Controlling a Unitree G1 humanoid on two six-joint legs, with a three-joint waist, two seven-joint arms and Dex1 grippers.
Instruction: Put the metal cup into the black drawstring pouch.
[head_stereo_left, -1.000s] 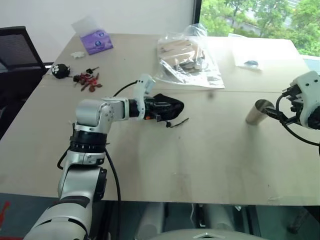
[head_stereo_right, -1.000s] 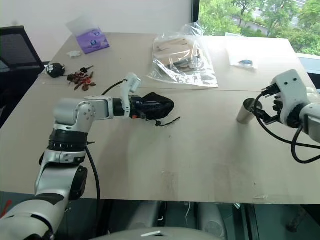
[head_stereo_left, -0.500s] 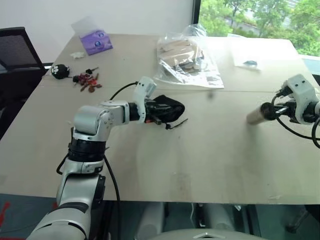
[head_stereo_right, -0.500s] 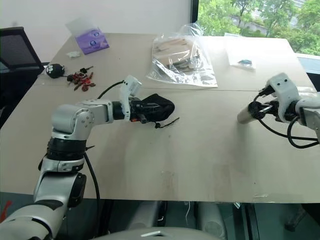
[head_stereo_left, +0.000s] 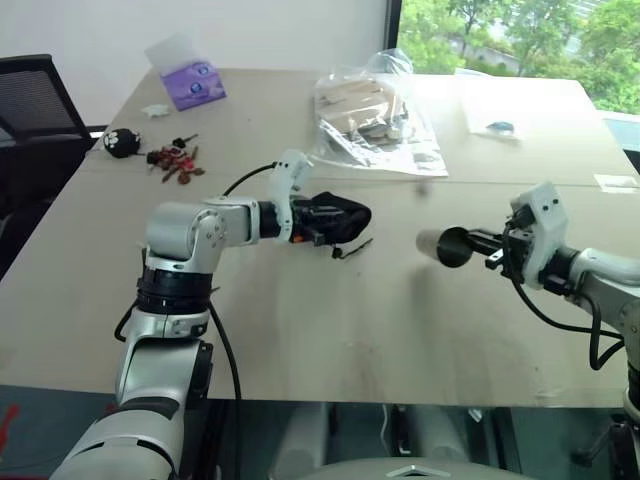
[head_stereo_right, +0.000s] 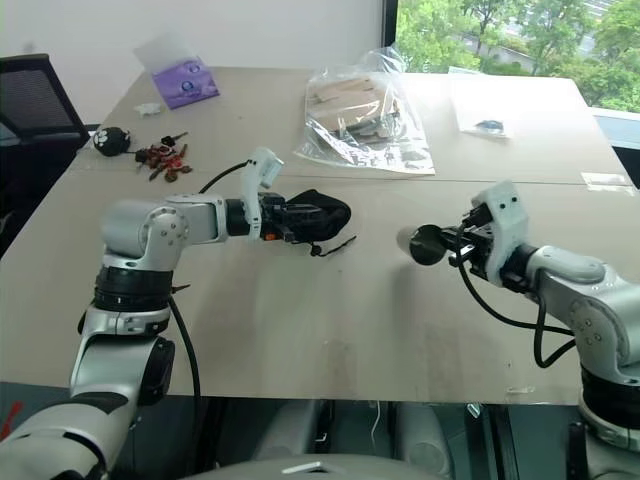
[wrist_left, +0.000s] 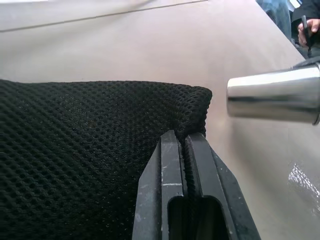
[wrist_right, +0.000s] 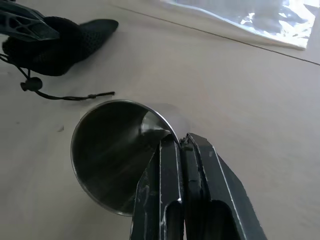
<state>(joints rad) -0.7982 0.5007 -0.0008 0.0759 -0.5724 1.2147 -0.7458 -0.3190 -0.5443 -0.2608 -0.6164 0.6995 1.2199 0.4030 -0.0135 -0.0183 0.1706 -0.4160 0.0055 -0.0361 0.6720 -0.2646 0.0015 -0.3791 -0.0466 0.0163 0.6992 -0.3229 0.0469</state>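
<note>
My right gripper has the metal cup. It will let go of it at the cord end of the black drawstring pouch (head_stereo_left: 365, 235) (wrist_right: 103, 72), with the cup's base still outside.
The metal cup (head_stereo_left: 442, 246) hangs on its side just above the table, its narrow base aimed at the pouch and its dark mouth (wrist_right: 107, 150) facing my right gripper. That right gripper (head_stereo_left: 480, 246) is shut on the cup's rim, one finger inside and one outside (wrist_right: 179, 141). The black drawstring pouch (head_stereo_left: 338, 217) lies at mid-table, a hand's width left of the cup (wrist_left: 272, 95). My left gripper (head_stereo_left: 318, 230) is shut on the pouch's mesh edge (wrist_left: 181, 139). The pouch's cord (wrist_right: 65, 95) trails on the table toward the cup.
A clear plastic bag of wooden pieces (head_stereo_left: 375, 115) lies behind the pouch. Far left are a purple tissue pack (head_stereo_left: 195, 82), a black round toy (head_stereo_left: 120, 143) and small red-brown bits (head_stereo_left: 175, 163). A black chair (head_stereo_left: 30, 110) stands left of the table. A person's hand (wrist_left: 306, 31) shows beyond the cup.
The right gripper closed on the cup, which had stood upright at the right, tipped it onto its side and carried it left toward the pouch. The left arm and the pouch stayed put.
</note>
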